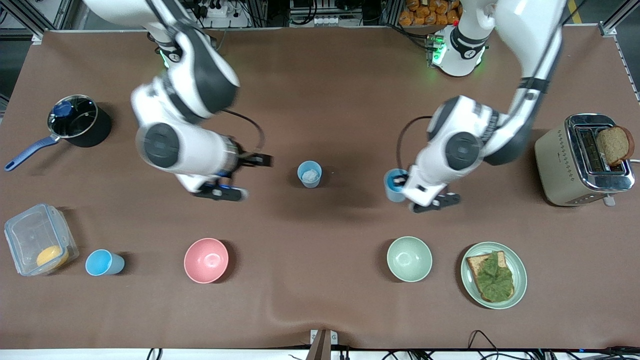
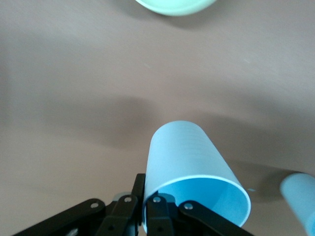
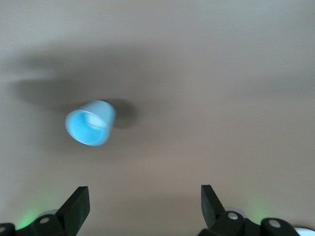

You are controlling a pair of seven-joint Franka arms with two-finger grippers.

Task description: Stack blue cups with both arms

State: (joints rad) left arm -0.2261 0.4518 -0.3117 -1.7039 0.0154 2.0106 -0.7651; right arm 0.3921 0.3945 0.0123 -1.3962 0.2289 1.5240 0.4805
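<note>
Next, I let go of the light-blue cup, held a little above the table, with my left gripper inside the blue cup standing at the table's middle (image 1: 309,170) (image 2: 306,204).
My left gripper (image 1: 402,186) is shut on the rim of a light-blue cup (image 1: 392,182) and holds it a little above the table; the fingers (image 2: 140,189) pinch the cup (image 2: 189,162) wall from inside and outside. A second blue cup (image 1: 310,174), with a whitish patch inside, stands upright at the table's middle and also shows in the wrist views (image 2: 300,199) (image 3: 91,123). My right gripper (image 1: 252,166) hangs open beside that cup, toward the right arm's end, with nothing between its fingertips (image 3: 78,204). A third blue cup (image 1: 103,262) sits near the front edge at the right arm's end.
A pink bowl (image 1: 206,260) and a pale green bowl (image 1: 409,258) sit nearer the front camera. A plate with toast and lettuce (image 1: 520,280) and a toaster (image 1: 582,160) are at the left arm's end. A pot (image 1: 80,122) and a clear container (image 1: 37,240) are at the right arm's end.
</note>
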